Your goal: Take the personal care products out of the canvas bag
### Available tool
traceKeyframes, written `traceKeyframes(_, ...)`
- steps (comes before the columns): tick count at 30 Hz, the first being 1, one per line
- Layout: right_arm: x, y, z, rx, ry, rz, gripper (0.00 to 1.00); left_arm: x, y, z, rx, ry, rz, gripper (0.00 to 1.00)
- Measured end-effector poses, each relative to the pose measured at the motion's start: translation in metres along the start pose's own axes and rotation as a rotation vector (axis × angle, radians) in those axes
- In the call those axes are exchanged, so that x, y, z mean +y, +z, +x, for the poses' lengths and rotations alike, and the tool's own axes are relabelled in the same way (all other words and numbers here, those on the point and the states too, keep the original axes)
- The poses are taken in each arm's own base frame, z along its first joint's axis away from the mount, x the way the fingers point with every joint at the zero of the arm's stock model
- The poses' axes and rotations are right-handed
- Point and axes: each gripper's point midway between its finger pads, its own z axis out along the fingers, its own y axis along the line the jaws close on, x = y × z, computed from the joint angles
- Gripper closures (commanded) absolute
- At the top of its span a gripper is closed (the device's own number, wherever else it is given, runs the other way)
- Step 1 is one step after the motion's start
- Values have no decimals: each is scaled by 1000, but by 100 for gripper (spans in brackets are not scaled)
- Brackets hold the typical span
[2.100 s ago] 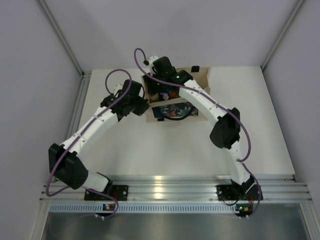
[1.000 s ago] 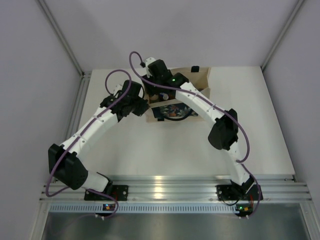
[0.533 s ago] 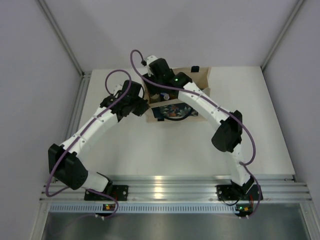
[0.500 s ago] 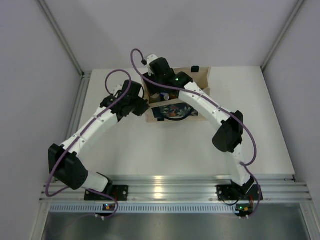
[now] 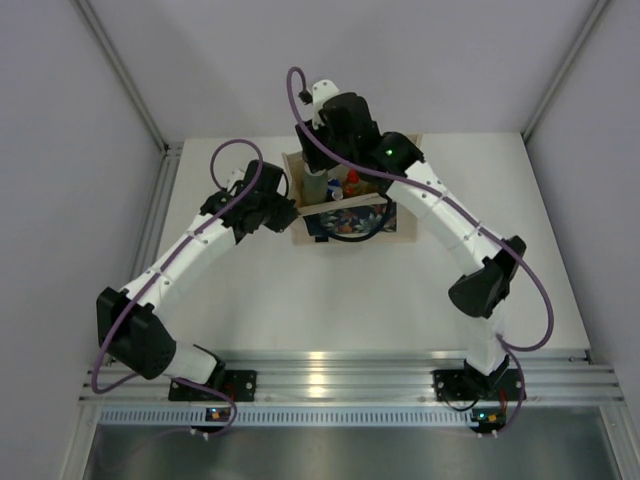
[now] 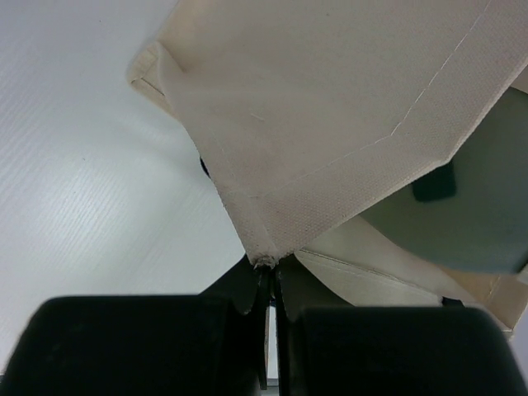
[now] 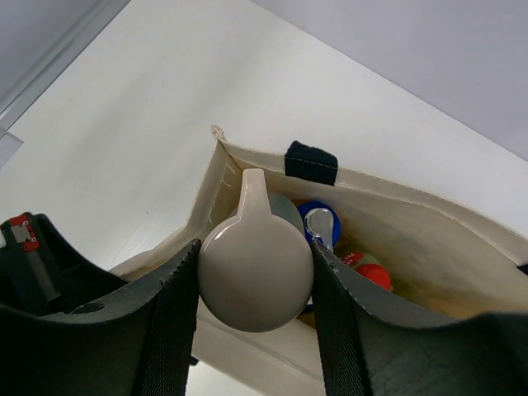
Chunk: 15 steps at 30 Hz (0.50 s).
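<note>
My right gripper will put the grey-green bottle, now upright at the bag's mouth, down on the white table (image 5: 411, 290) in front of the bag's free corner.
The canvas bag (image 5: 350, 218) stands open at the back of the table, its floral panel facing me. My left gripper (image 5: 289, 211) is shut on the bag's left corner (image 6: 266, 257). My right gripper (image 5: 320, 163) is shut on the beige cap (image 7: 256, 272) of the grey-green bottle (image 5: 314, 187) and holds it upright at the bag's mouth. The bottle's body also shows in the left wrist view (image 6: 462, 206). Inside the bag I see a blue-topped bottle (image 7: 318, 219) and a red-capped one (image 7: 372, 273). The other bottles are hidden.
The bag's black handle tab (image 7: 311, 161) sits on its far rim. White table (image 5: 330, 300) stretches in front of the bag, grey walls on both sides, and an aluminium rail (image 5: 340, 385) runs along the near edge.
My right gripper has risen from deep inside the bag, bringing the grey-green bottle up with it, and its elbow has swung right. The left arm has not moved.
</note>
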Motion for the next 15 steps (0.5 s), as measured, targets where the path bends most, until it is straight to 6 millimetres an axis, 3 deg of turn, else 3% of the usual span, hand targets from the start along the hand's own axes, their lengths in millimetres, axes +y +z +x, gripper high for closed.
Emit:
traceKeyframes(9,8,-34,-21,-49,-33,-8,100,0,0,1,12,-2,1,100)
traceKeyframes(15,6,-73,-39,-97,-27,-12,100,0,0,2,18,-3,1,100)
